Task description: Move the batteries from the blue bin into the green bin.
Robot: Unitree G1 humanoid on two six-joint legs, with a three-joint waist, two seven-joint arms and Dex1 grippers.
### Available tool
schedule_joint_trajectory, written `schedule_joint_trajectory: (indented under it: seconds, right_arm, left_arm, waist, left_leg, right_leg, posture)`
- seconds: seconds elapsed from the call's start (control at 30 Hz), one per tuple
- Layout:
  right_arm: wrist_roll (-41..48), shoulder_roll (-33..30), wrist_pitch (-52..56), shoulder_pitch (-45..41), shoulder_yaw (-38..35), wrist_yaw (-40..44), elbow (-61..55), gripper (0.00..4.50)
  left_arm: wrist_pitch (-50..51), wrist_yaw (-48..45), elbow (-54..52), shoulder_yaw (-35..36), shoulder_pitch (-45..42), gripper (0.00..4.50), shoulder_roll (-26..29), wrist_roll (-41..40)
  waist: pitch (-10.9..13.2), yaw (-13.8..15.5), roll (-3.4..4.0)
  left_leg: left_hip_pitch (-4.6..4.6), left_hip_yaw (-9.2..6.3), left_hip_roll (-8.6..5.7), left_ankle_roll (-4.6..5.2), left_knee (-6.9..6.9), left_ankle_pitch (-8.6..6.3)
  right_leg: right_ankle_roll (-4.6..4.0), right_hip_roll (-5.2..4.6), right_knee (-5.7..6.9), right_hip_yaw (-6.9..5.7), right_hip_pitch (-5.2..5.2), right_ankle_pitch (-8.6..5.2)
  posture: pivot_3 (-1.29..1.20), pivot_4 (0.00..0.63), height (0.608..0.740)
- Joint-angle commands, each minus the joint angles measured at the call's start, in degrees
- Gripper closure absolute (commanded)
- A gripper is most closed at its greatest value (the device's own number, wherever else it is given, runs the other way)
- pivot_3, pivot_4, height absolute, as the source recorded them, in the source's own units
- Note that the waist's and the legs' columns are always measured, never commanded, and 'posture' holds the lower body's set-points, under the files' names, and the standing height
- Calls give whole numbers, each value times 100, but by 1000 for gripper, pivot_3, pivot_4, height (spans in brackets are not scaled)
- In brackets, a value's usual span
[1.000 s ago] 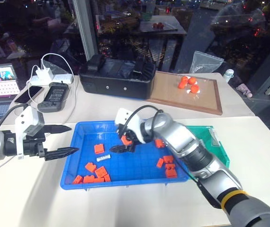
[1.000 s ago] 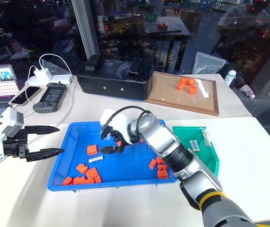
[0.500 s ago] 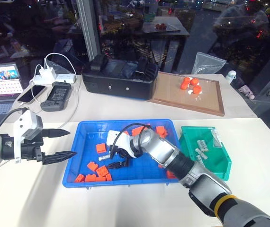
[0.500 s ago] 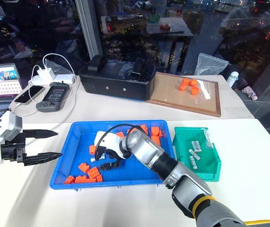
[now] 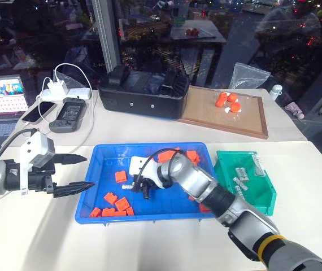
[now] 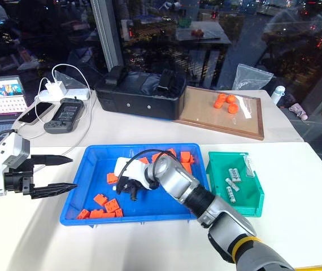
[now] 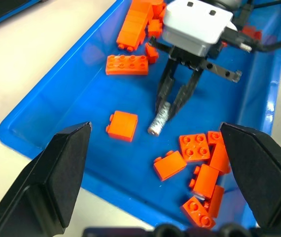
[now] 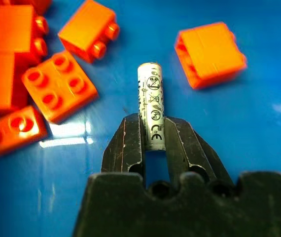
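Next, my right gripper releases the battery between the green bin's batteries and its side (image 5: 233,182) by the blue bin.
The blue bin (image 5: 149,215) sits in the middle of the white table, holding orange toy bricks (image 5: 116,203) and one silver-grey battery (image 8: 151,98) that lies on its floor left of centre. My right gripper (image 8: 152,127) is down in the bin and shut on this battery's near end, also seen in the left wrist view as battery (image 7: 159,118) and gripper (image 7: 176,101). Right of the blue bin stands the green bin (image 5: 266,191) with several batteries (image 5: 241,180) inside. My left gripper (image 5: 88,171) hovers open just outside the blue bin's left rim, holding nothing.
A black case (image 5: 141,93) and a wooden tray (image 5: 206,121) with orange pieces stand behind the bins. At the far left are a laptop (image 5: 0,104), a phone (image 5: 69,113), a power strip and white cables (image 5: 65,87). Bricks lie close around the held battery.
My right gripper has sunk to the bin floor and its fingers have gone from open to shut on the battery. The left gripper has stayed where it was.
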Motion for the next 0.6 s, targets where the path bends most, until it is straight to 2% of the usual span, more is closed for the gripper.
schedule_joint_trajectory:
  seconds: [0.03,0.2,0.4,0.5,0.6]
  right_arm:
    - [416,-936,169,-49,-1145,367,-761,4236]
    - [782,-2536,195,150,-2279,803,-1084,4236]
    - [705,-4288,279,625,-2909,1146,-1173,4236]
    - [824,-4788,492,1153,-3193,1147,-1432,4236]
    - [976,-4908,820,1682,-3352,1007,-1884,4236]
  left_arm:
    - [-50,-159,-47,-211,-416,0,-88,-298]
    - [-137,-354,243,-797,-1215,0,-401,-417]
    - [-39,-506,600,-1530,-2266,0,-1020,-482]
    - [-72,-466,755,-1701,-2530,0,-1304,-423]
    - [-129,-504,774,-1815,-2534,0,-1447,-353]
  waist:
    - [1,61,2]
    - [7,184,9]
    - [10,160,16]
    - [11,152,21]
    - [11,80,21]
  left_leg:
    - [0,-1,-1,2,1,1]
    - [1,7,-10,0,8,0]
    - [-15,-1,-10,40,7,23]
    - [-14,-5,-15,42,7,22]
    - [-1,-8,-13,43,7,22]
  right_leg:
    - [1,1,-2,-1,2,0]
    - [0,-8,-29,-3,2,-4]
    - [7,15,-23,17,13,-1]
    - [15,19,-19,26,15,-4]
    - [16,23,-18,37,23,-5]
  posture:
    - [0,150,735]
    - [0,150,735]
    - [0,150,735]
    - [0,150,735]
    - [0,150,735]
